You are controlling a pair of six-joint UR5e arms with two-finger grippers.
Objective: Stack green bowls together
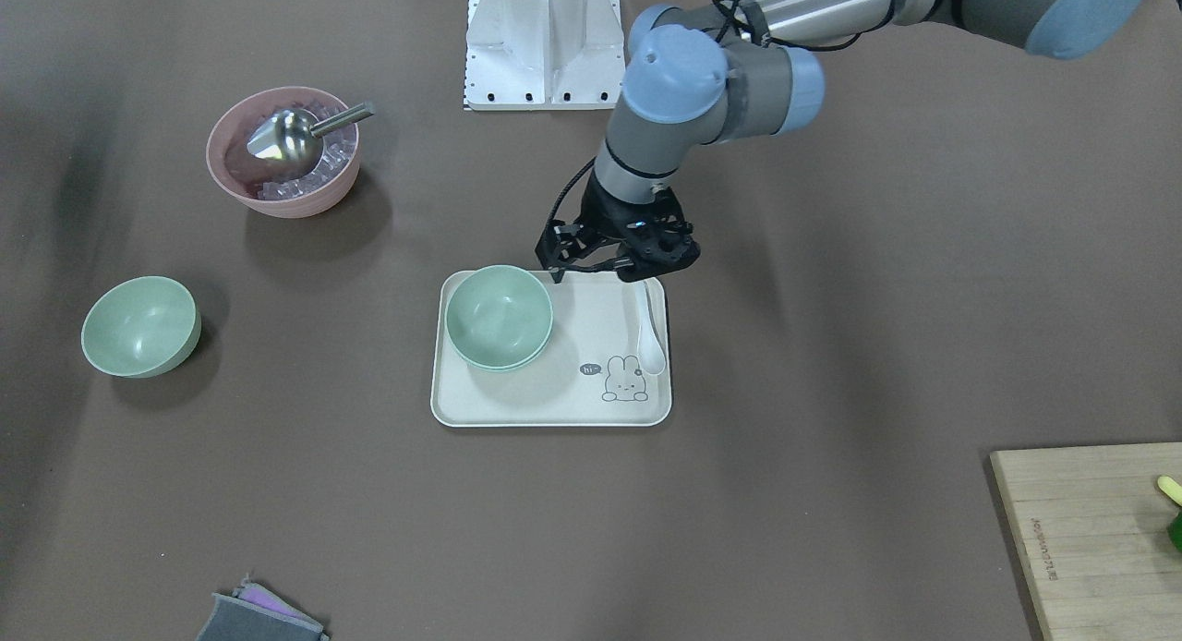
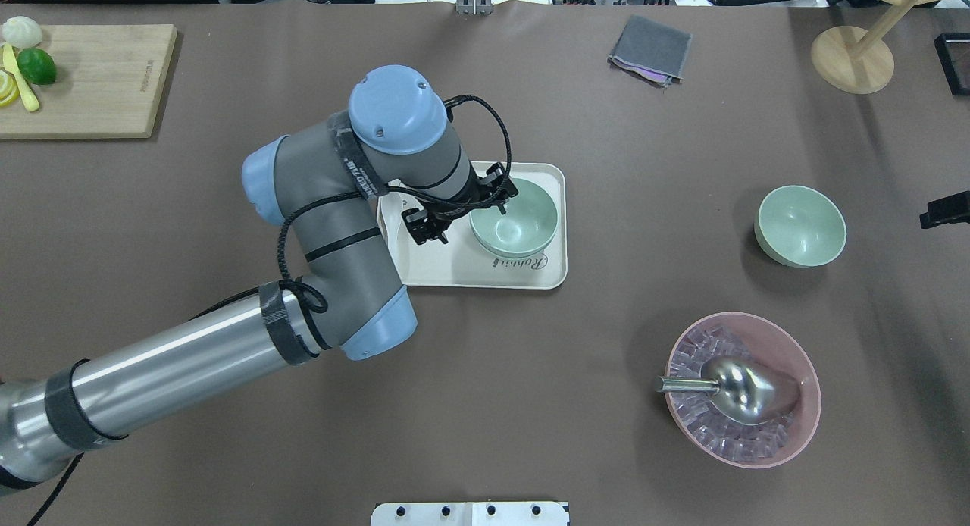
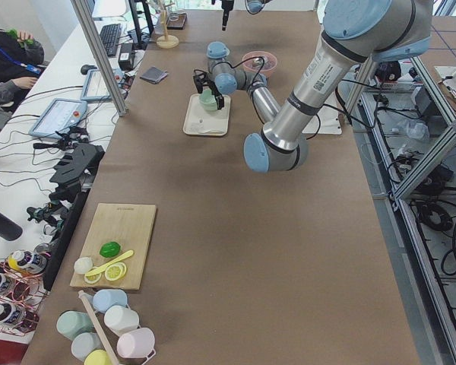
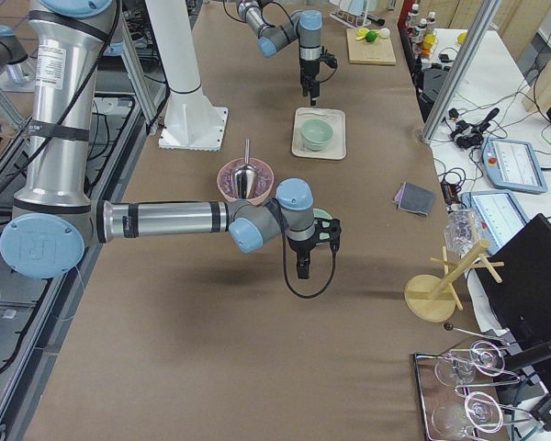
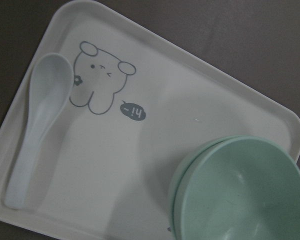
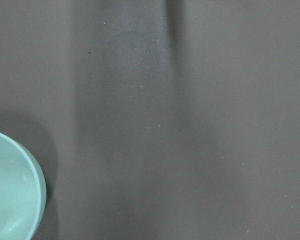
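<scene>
The right gripper will next grasp the lone green bowl by the bowl's rim (image 1: 88, 319), on the side away from the tray.
Two green bowls (image 1: 499, 316) sit nested one inside the other on the left part of a cream tray (image 1: 554, 405), and both rims show in the left wrist view (image 5: 240, 190). My left gripper (image 1: 598, 272) hangs open above the tray, just inside its far edge, beside the stack (image 2: 514, 219), with nothing between its fingers. Another green bowl (image 2: 800, 225) stands alone on the table, and its edge shows in the right wrist view (image 6: 10, 195). My right gripper (image 2: 943, 209) shows whole in the right view beside that bowl; it is open.
A white spoon (image 1: 651, 332) lies on the tray. A pink bowl (image 2: 743, 389) holds ice cubes and a metal scoop. A cutting board (image 2: 83, 79) with fruit, a grey cloth (image 2: 650, 50) and a wooden stand (image 2: 852, 56) sit along the near side.
</scene>
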